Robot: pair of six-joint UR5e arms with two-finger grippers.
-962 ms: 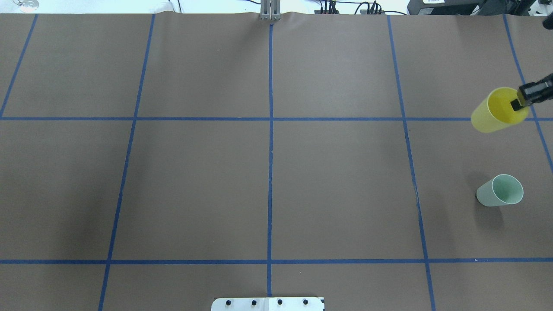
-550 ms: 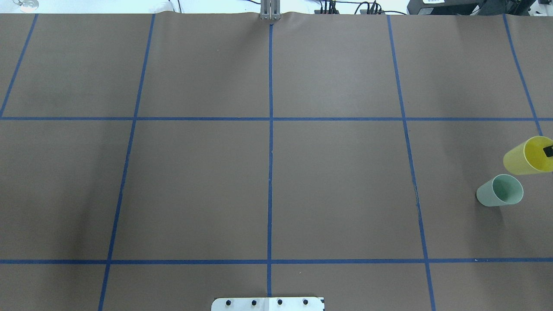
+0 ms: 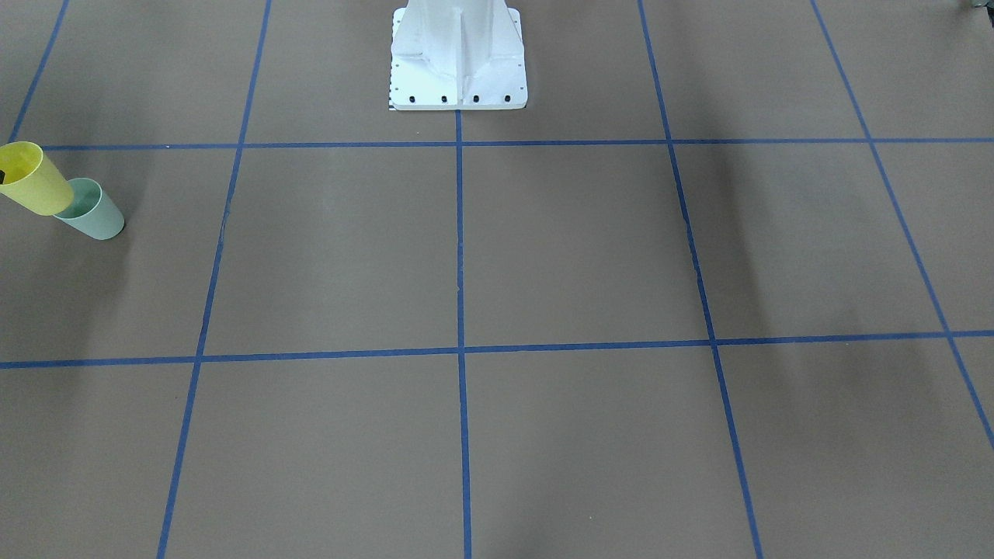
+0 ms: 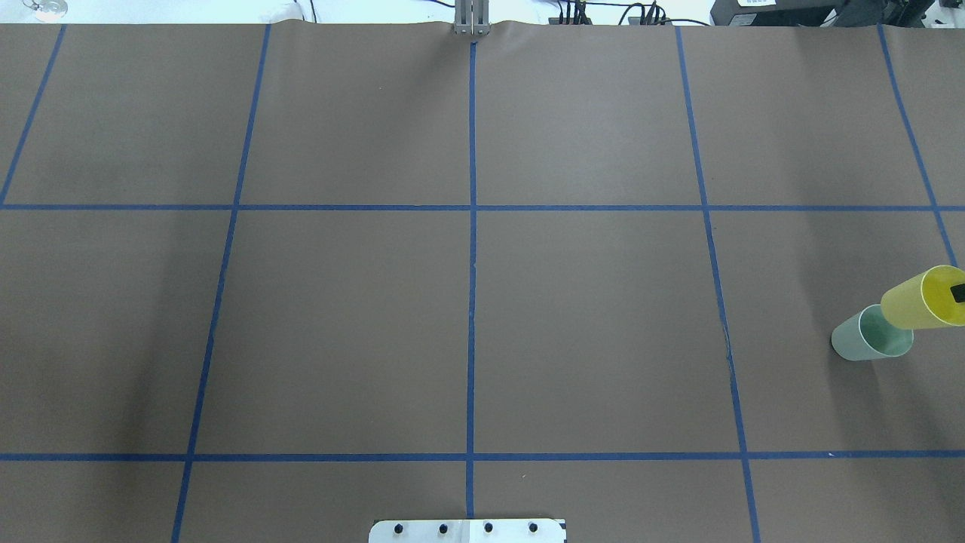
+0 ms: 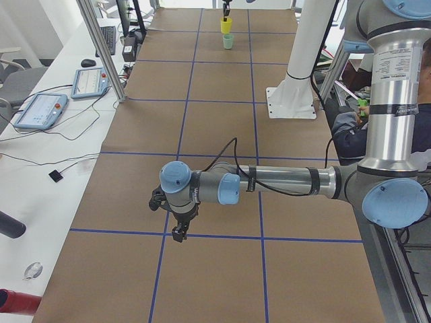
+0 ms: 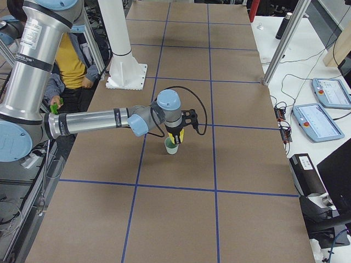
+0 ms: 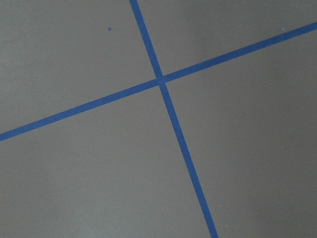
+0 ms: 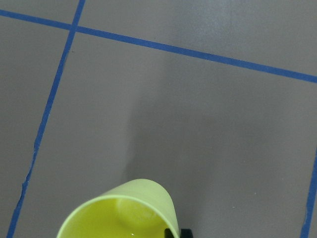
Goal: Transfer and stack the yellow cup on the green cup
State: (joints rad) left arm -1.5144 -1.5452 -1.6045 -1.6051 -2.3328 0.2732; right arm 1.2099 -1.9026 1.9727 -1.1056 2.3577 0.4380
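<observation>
Next, I release the yellow cup from my right gripper so that it sits nested upright inside the opening of the green cup [image 3: 84, 206].
The yellow cup [image 4: 921, 299] hangs at the table's far right, held at its rim by my right gripper [image 4: 959, 294], which is shut on it with one finger inside the cup. Its base sits just above the rim of the green cup [image 4: 868, 337], which stands upright on the table. Both cups show in the front-facing view, the yellow cup [image 3: 33, 180] and the green cup [image 3: 95, 213]. The right wrist view shows the yellow cup's mouth [image 8: 124, 213]. My left gripper [image 5: 178, 233] points down over a tape crossing; I cannot tell whether it is open.
Brown paper with a blue tape grid [image 4: 471, 207] covers the table. The white robot pedestal [image 3: 458, 62] stands at the near middle edge. Tablets [image 5: 40, 108] and cables lie on side tables. A seated person [image 6: 77, 60] is behind the robot.
My right gripper has carried the yellow cup from the far right cell toward the robot, down to just above the green cup. The green cup has not moved.
</observation>
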